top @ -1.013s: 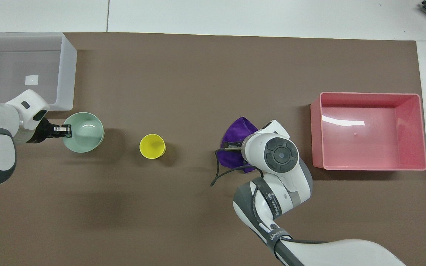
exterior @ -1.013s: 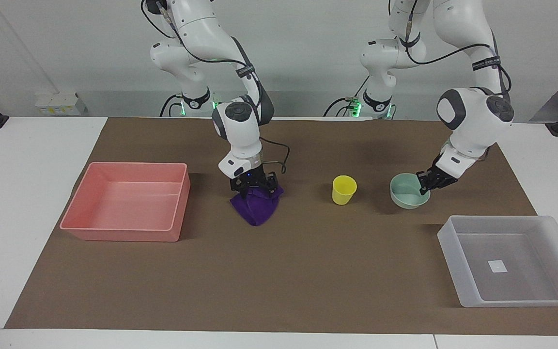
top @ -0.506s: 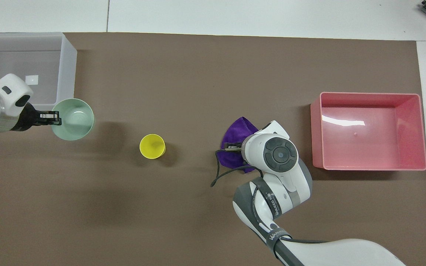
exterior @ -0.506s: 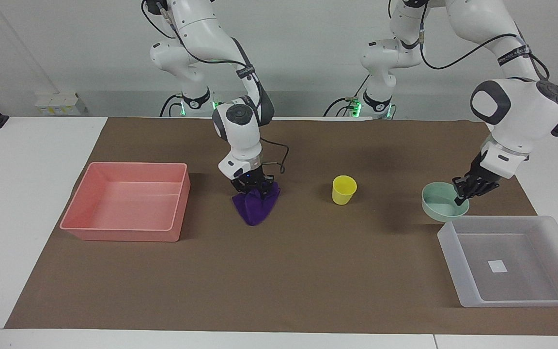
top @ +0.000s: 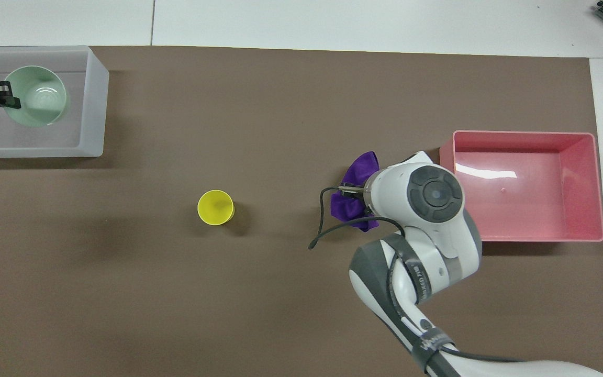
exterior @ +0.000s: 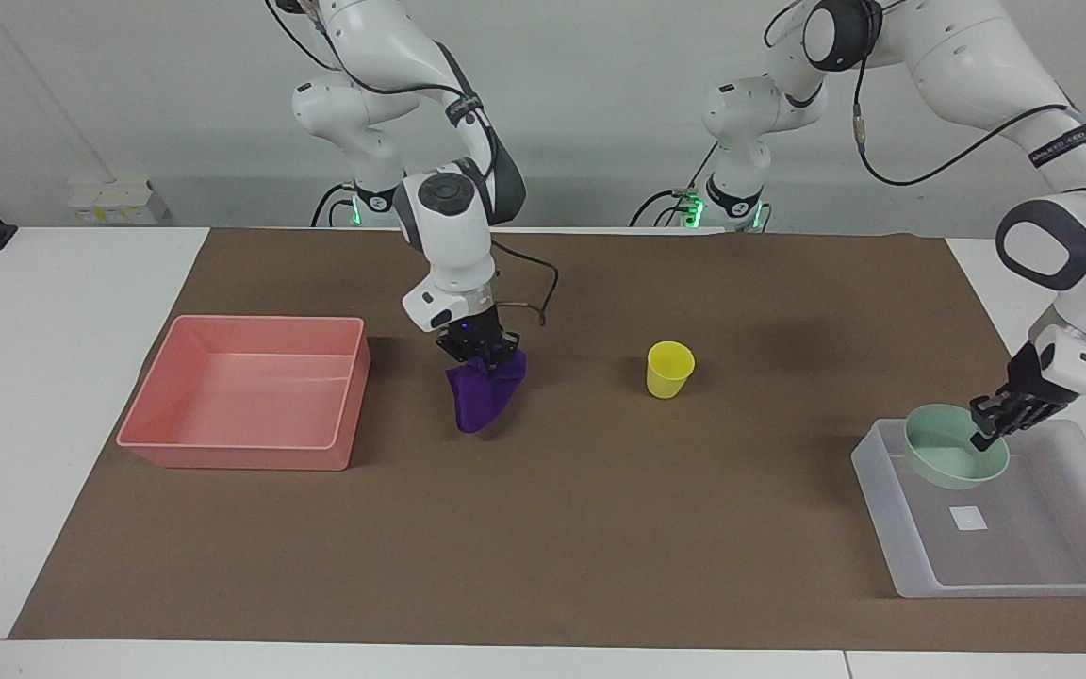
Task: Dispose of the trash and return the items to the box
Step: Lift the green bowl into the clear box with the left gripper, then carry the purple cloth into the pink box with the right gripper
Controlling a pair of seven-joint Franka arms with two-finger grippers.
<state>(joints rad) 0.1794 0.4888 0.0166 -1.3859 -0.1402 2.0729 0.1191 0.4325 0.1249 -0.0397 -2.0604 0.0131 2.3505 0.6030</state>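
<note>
The robot's left gripper will release the mint-green bowl inside the translucent box point(top: 47, 113), near the box's corner closest to the yellow cup.
A wrinkly purple cloth, the trash point(exterior: 482, 398) point(top: 355, 205), hangs bunched from my right gripper point(exterior: 479, 355) point(top: 353, 190), which is shut on its top, just above the brown mat beside the pink tray. My left gripper point(exterior: 986, 435) point(top: 10, 99) is shut on the rim of the mint-green bowl point(exterior: 946, 459) point(top: 37, 97) and holds it slightly tilted over the translucent box point(exterior: 882, 514) point(top: 95, 104). The box's white sticker point(exterior: 967, 518) shows next to the bowl. A yellow cup point(exterior: 670, 369) point(top: 216, 208) stands upright on the mat between the two grippers.
The pink tray point(exterior: 241, 459) point(top: 526, 238) sits with nothing in it at the right arm's end of the mat. A black cable point(top: 322, 230) loops from the right wrist over the mat beside the cloth. White table borders the brown mat point(exterior: 600, 528).
My left gripper carried the bowl off the mat to above the box. My right gripper shut on the cloth, raised it and shifted toward the pink tray. The cup stayed put.
</note>
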